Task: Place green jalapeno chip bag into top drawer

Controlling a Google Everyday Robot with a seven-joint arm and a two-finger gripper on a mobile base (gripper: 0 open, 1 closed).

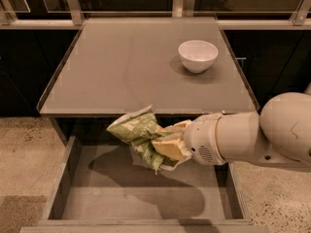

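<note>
Next, I let go of the green jalapeno chip bag on the middle of the open top drawer's grey bottom (159, 176). The bag still hangs over the drawer's back part.
The green jalapeno chip bag (137, 132), crumpled green foil with white edges, hangs in the air over the back part of the open top drawer (116, 193), just below the tabletop's front edge. My gripper (167, 142) comes in from the right on the thick white arm and is shut on the bag's right side; one tan finger (167, 149) lies across the bag. The drawer is pulled out, a wide grey box with low walls, and nothing lies in it.
A white bowl (198, 55) stands on the grey tabletop (121, 72) at the back right. The white arm (262, 137) spans the drawer's right side. Speckled floor lies to the left and right of the drawer.
</note>
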